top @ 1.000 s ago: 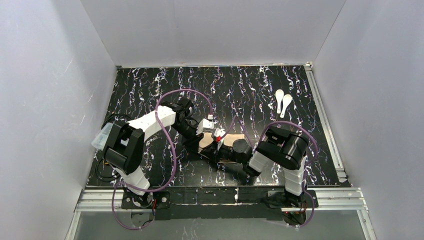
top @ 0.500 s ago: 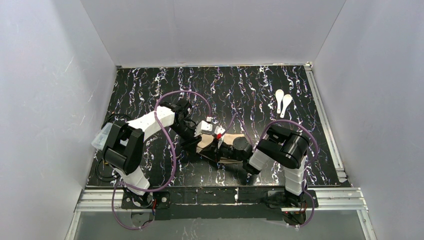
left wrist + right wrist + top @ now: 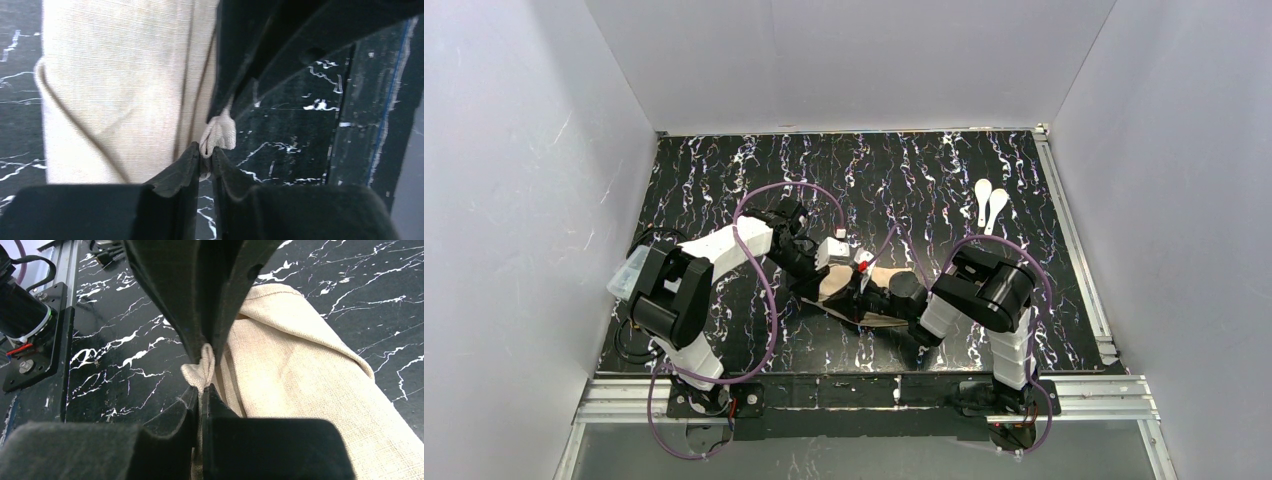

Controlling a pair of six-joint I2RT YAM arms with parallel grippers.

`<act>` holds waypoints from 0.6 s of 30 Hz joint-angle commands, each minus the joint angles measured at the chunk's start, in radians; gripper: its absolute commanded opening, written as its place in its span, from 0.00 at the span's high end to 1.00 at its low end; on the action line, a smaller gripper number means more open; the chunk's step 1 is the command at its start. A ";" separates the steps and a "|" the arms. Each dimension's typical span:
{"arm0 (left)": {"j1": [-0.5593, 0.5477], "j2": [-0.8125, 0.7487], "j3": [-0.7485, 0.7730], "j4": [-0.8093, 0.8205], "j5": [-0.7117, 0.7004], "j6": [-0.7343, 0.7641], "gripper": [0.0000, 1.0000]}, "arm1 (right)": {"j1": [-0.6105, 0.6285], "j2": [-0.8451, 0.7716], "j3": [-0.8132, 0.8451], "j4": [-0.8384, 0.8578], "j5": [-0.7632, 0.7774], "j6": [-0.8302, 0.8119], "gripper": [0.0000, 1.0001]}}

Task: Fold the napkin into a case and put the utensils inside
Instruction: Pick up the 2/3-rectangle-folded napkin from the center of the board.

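Note:
Next, I open my left gripper and take the napkin's folded flap [image 3: 95, 157] while my right gripper keeps the bunched corner that both grippers are pinching.
The beige napkin [image 3: 886, 277] lies partly folded near the table's front middle, mostly hidden under both grippers. In the left wrist view my left gripper [image 3: 206, 157] is shut on a bunched corner of the napkin [image 3: 125, 90]. In the right wrist view my right gripper [image 3: 201, 390] is shut on the same bunched corner of the napkin [image 3: 300, 380]. The two grippers meet tip to tip there, left gripper [image 3: 849, 288] and right gripper [image 3: 869, 300]. The two white utensils [image 3: 989, 205] lie side by side at the far right, away from both grippers.
The black marbled table [image 3: 724, 180] is boxed in by white walls. A metal rail [image 3: 1074, 240] runs along its right edge. A clear plastic box [image 3: 624, 275] sits at the left edge beside the left arm. Purple cables loop over both arms.
Both grippers have lowered slightly together, with the napkin corner pinched between them. More of the cloth now shows to their left. The utensils have not moved.

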 commanded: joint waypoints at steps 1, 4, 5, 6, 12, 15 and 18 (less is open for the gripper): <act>-0.003 -0.043 -0.002 0.081 -0.081 -0.112 0.92 | 0.008 -0.004 0.028 0.054 -0.041 -0.004 0.92; 0.004 -0.049 0.006 0.101 -0.109 -0.167 0.95 | 0.007 -0.001 0.026 0.055 -0.047 0.002 0.92; 0.007 -0.049 0.010 0.100 -0.104 -0.176 0.95 | 0.007 -0.001 0.026 0.055 -0.047 0.003 0.92; 0.008 -0.048 0.014 0.093 -0.095 -0.181 0.93 | 0.007 0.000 0.027 0.055 -0.045 0.005 0.92; 0.008 -0.051 0.009 -0.057 0.033 -0.069 0.70 | -0.002 0.001 0.034 0.055 -0.041 0.031 0.92; 0.008 -0.061 -0.001 -0.120 0.060 0.011 0.64 | -0.009 0.004 0.034 0.054 -0.044 0.051 0.93; 0.008 -0.075 -0.008 -0.135 0.076 0.050 0.50 | -0.014 0.010 0.045 0.049 -0.056 0.072 0.93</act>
